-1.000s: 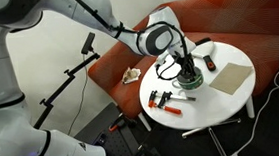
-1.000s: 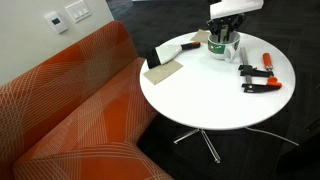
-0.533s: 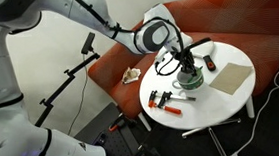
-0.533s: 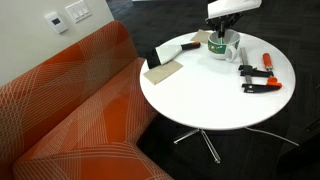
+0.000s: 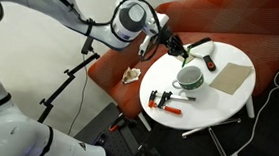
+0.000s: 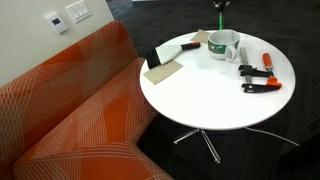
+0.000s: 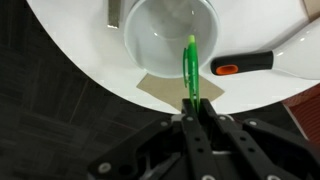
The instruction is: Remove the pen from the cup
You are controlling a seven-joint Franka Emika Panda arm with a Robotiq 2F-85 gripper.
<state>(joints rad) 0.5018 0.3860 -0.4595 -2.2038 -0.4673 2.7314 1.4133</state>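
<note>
Next, I release the green pen on the bare white table [image 5: 163, 73] between the cup and the sofa-side edge.
The whitish cup [image 5: 190, 79] stands on the round white table [image 5: 218, 100]; it also shows in the other exterior view [image 6: 222, 44] and, from above, in the wrist view [image 7: 170, 40]. Its inside looks empty. My gripper [image 5: 174, 47] is above the cup and shut on the thin green pen [image 5: 182, 56], which hangs down from the fingertips, clear of the rim. In the wrist view the pen [image 7: 190, 68] sticks out from between the closed gripper [image 7: 191, 108], over the cup's edge. In an exterior view the gripper's fingertips show at the top edge, with the pen hanging from them.
Orange-handled black clamps [image 5: 161, 98] [image 6: 258, 78] lie on the table. A brown square pad [image 5: 232, 77] [image 6: 165, 72] and a black and red bar [image 5: 209, 61] lie beside the cup. An orange sofa [image 6: 70, 110] stands next to the table.
My gripper was down at the cup; it has risen straight up with the green pen, which has come out of the cup.
</note>
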